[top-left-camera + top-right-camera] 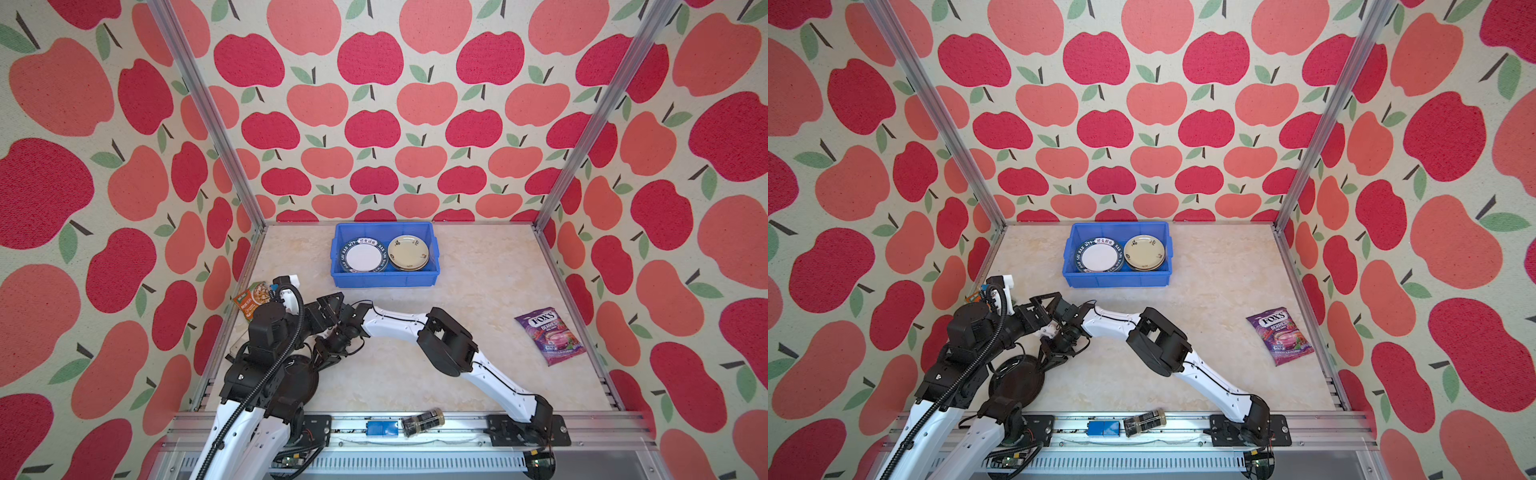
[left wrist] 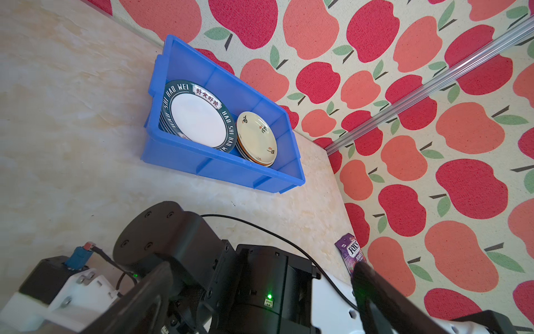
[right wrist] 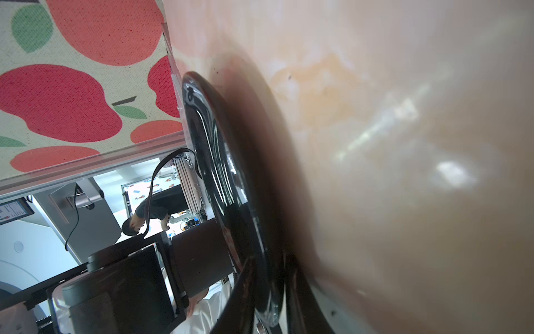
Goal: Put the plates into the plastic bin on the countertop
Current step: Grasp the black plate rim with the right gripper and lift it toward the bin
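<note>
My left gripper takes the black plate next, by the plate's rim (image 1: 280, 417) opposite my right gripper.
The blue plastic bin (image 1: 384, 282) (image 1: 1117, 280) (image 2: 219, 170) stands at the back of the countertop (image 1: 478, 291). In it sit two stacks of plates: white ones with dark lettered rims (image 1: 363, 256) (image 2: 199, 123) on the left, cream ones (image 1: 408, 251) (image 2: 257, 137) on the right. A black plate (image 1: 301, 378) (image 1: 1017, 380) (image 3: 219, 173) lies at the front left, partly under the left arm. My right gripper (image 1: 1050, 361) (image 3: 270, 274) reaches across and is shut on its rim. The left gripper (image 1: 332, 309) (image 2: 261, 269) hangs open above the right wrist, holding nothing.
A purple FOX'S sweet packet (image 1: 549, 336) lies at the right. An orange snack packet (image 1: 251, 299) leans at the left wall, behind the left arm. On the front rail sit a small blue box (image 1: 381, 428) and a dark jar (image 1: 423, 422). Both arms crowd the front left corner.
</note>
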Controlling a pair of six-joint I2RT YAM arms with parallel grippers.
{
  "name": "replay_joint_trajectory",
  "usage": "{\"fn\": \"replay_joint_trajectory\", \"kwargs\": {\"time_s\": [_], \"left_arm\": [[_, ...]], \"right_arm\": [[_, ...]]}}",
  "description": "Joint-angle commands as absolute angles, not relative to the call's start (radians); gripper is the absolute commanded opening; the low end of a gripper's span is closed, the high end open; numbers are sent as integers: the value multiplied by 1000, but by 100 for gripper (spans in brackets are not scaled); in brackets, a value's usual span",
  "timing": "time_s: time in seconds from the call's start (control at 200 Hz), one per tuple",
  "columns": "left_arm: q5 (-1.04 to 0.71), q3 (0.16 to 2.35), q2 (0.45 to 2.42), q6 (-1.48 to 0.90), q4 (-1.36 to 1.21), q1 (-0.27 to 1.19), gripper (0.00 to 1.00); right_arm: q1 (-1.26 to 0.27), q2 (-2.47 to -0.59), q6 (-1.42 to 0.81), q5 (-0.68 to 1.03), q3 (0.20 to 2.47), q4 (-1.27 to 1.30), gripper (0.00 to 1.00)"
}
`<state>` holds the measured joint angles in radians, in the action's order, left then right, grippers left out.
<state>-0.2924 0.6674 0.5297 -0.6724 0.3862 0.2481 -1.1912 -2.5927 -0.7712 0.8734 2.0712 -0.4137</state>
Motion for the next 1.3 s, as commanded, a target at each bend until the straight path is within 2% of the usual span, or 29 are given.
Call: {"fn": "replay_joint_trajectory", "kwargs": {"time_s": [0.0, 0.055, 0.14, 0.385, 0.57, 0.72, 0.936, 1.091, 1.296], "left_arm": [[-274, 652, 513, -671, 398, 240, 99], [-275, 652, 515, -669, 402, 237, 99], [-278, 655, 522, -664, 404, 233, 99], [-290, 716, 609, -633, 388, 226, 99], [-322, 822, 739, -605, 355, 220, 99], [-330, 926, 845, -554, 339, 216, 99], [-405, 1069, 1057, -523, 280, 211, 100], [-463, 1151, 1184, -516, 234, 209, 96], [-519, 1242, 1342, -487, 208, 204, 84]], "right_arm": [[-1197, -2625, -750, 884, 2091, -469, 12], [-1197, -2620, -748, 878, 2085, -467, 9], [-1197, -2607, -742, 868, 2075, -468, 0], [-1170, -2481, -623, 744, 2005, -569, 0], [-1127, -2287, -468, 607, 1889, -758, 0], [-1065, -2094, -449, 555, 1719, -809, 0], [-969, -1919, -405, 471, 1715, -975, 0], [-843, -1862, -384, 448, 1686, -1013, 0], [-653, -1840, -385, 471, 1705, -971, 0]]}}
